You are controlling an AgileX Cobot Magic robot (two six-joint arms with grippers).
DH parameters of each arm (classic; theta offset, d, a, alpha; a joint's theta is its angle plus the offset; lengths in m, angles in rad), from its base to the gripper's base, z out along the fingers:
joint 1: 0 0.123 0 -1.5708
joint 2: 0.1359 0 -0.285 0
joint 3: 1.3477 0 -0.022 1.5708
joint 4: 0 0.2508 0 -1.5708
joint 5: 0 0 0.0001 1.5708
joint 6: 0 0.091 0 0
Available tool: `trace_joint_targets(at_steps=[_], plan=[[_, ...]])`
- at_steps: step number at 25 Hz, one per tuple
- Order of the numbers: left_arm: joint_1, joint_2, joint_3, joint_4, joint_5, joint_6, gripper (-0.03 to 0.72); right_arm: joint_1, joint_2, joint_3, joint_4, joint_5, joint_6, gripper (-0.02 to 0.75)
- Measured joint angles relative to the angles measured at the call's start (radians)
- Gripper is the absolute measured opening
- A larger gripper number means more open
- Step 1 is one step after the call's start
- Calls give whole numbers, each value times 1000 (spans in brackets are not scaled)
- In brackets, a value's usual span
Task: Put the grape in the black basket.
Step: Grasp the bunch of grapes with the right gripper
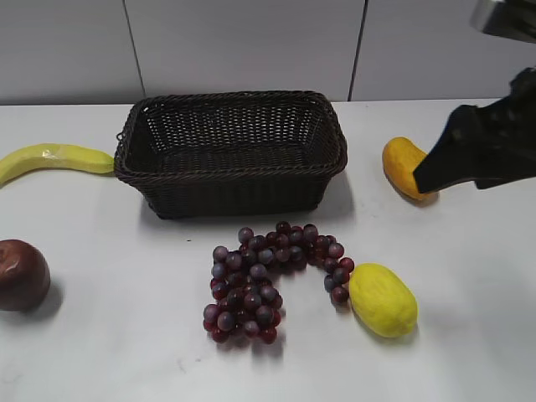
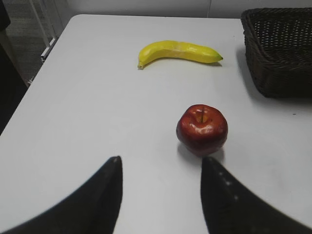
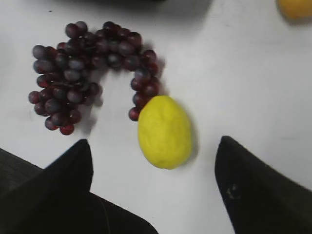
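My right gripper needs to next close on the thick part of the grape [image 1: 249, 278] [image 3: 72, 74], away from the thin end next to the yellow lemon.
The grape [image 1: 264, 280] is a curved bunch of dark red-purple berries lying on the white table in front of the black basket [image 1: 230, 159]. The bunch also shows in the right wrist view [image 3: 85, 68]. The basket is empty; its corner shows in the left wrist view [image 2: 278, 48]. My right gripper [image 3: 153, 146] is open and empty, high above the table, to the right of the bunch. In the exterior view it is at the right edge [image 1: 477, 155]. My left gripper [image 2: 161, 163] is open and empty, just short of the red apple.
A yellow lemon [image 1: 383, 299] touches the bunch's right end, also seen from the right wrist [image 3: 164, 131]. An orange-yellow fruit [image 1: 402, 167] lies right of the basket. A banana [image 1: 50, 159] lies left of the basket and a dark red apple [image 1: 21, 274] at the left edge.
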Motion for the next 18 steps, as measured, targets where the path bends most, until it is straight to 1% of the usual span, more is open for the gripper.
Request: trace_joint_targets(at_steps=[6, 11, 14, 18], plan=[[0, 0, 0, 0, 0, 0, 489, 215, 114, -79, -22, -24, 65, 591], [0, 0, 0, 0, 0, 0, 489, 369, 245, -182, -133, -24, 150, 591], [0, 0, 0, 0, 0, 0, 489, 440, 323, -255, -194, -4, 210, 590], [0, 0, 0, 0, 0, 0, 489, 509, 424, -337, -225, 40, 265, 590]])
